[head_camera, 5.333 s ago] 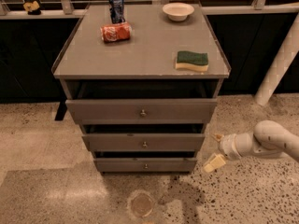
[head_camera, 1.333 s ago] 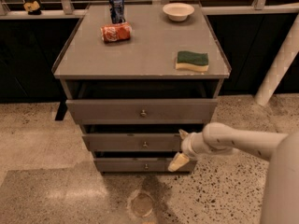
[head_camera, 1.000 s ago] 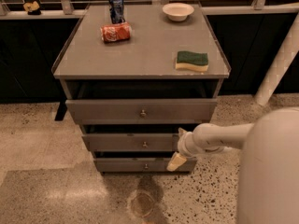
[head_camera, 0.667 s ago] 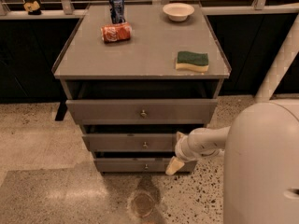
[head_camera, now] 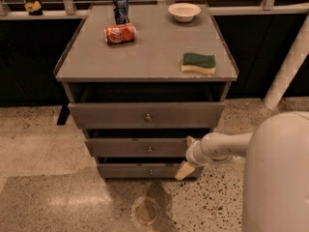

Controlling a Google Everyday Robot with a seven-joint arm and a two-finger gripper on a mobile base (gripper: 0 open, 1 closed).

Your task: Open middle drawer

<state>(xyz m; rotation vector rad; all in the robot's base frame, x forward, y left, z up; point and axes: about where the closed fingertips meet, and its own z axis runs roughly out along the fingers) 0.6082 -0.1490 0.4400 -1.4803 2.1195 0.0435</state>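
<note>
The robot's gripper needs to next close on the upper corner (head_camera: 192, 140) of the middle drawer, at the end of the drawer's front nearest the robot's arm.
The middle drawer (head_camera: 125, 148) is the second grey front of three in the cabinet, with a small round knob (head_camera: 149, 150) at its centre. It stands a little out from the cabinet, less far than the top drawer (head_camera: 145, 115). My gripper (head_camera: 186, 155) is at the right end of this front, to the right of the knob. It is open: one cream fingertip (head_camera: 190, 141) lies at the drawer's upper right corner and the other (head_camera: 183, 171) hangs over the bottom drawer (head_camera: 140, 170). Nothing is held.
On the cabinet top (head_camera: 145, 57) are a blue can (head_camera: 120, 7), a red can on its side (head_camera: 119, 33), a white bowl (head_camera: 184, 11) and a green-yellow sponge (head_camera: 198, 63). A white post (head_camera: 289, 66) slants at right. My own white body (head_camera: 277, 178) fills the lower right.
My arm has swung left from beside the cabinet to the middle drawer's right end, and my body has come to fill the lower right. The drawers have not moved.
</note>
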